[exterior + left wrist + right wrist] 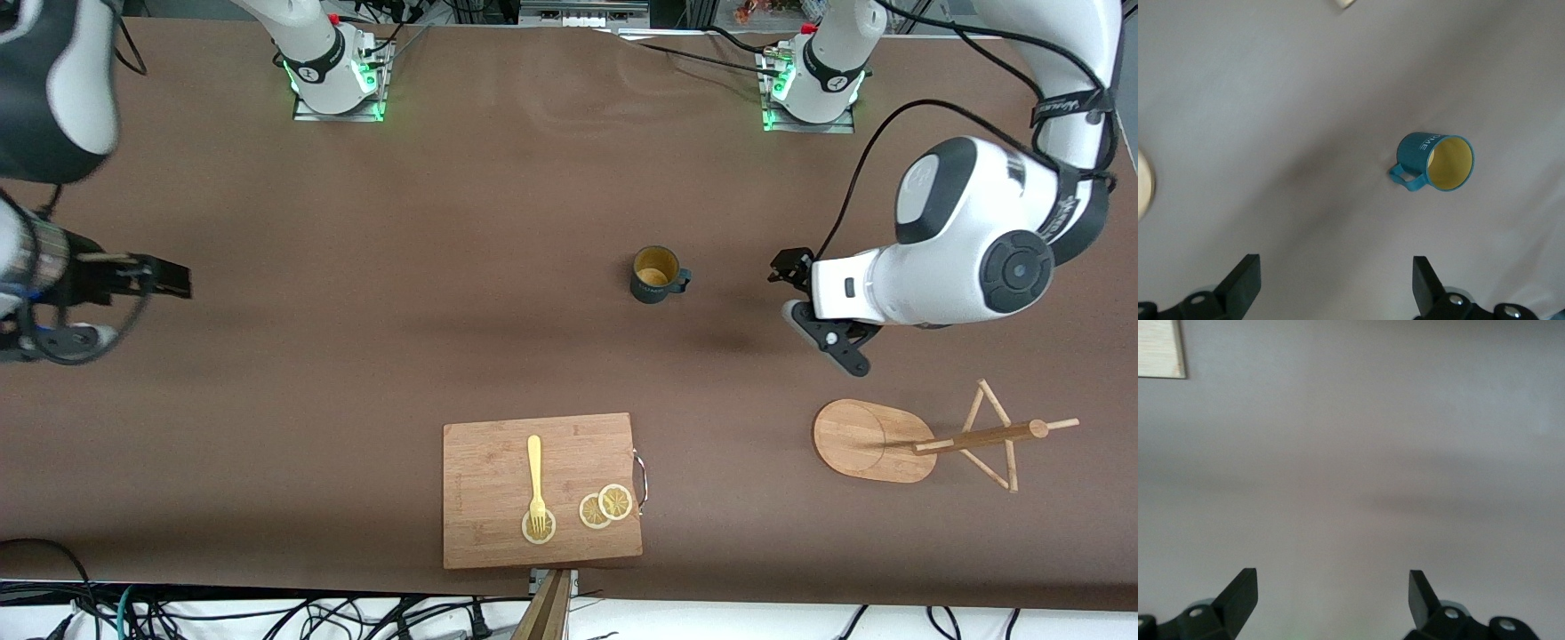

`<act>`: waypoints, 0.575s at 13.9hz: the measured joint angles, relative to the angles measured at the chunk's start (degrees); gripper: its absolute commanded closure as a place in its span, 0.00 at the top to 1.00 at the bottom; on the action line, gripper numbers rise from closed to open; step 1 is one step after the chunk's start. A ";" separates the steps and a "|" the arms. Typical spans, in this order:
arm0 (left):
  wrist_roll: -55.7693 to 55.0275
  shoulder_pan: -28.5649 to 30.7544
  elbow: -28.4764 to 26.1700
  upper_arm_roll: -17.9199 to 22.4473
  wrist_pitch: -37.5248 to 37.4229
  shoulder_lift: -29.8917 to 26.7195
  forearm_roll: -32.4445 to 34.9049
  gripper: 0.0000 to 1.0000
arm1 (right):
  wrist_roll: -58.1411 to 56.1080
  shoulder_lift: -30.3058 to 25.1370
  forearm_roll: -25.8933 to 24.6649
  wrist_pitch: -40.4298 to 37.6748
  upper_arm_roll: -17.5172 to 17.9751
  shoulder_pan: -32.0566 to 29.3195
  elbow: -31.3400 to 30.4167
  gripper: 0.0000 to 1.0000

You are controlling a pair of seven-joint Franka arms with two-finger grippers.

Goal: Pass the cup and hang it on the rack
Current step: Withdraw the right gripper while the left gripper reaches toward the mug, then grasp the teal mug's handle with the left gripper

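The cup's handle (685, 277) (1405, 179), on the side facing the left arm, is the next place for my left gripper to go to and close.
The cup (656, 274) is a dark teal mug with a yellowish inside, standing upright mid-table with its handle toward the left arm's end. In the left wrist view the cup (1415, 152) lies ahead of the fingers, apart from them. My left gripper (822, 336) (1336, 280) hovers open and holds nothing, over bare table between the cup and the left arm's end. The rack (876, 440), a light wooden stand with an oval base, post and pegs, stands nearer the front camera. My right gripper (178, 278) (1331, 595) waits open over the right arm's end of the table.
A wooden cutting board (498, 498) lies near the table's front edge. On it are a yellow fork (535, 471) and lemon slices (606, 507). A corner of the board (1158, 350) shows in the right wrist view. Brown table surface surrounds the cup.
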 measured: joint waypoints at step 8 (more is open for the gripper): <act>52.11 2.45 -23.98 -0.96 20.83 -0.86 -30.46 1.00 | -0.34 -13.41 -9.00 1.94 7.64 -10.30 -10.02 1.00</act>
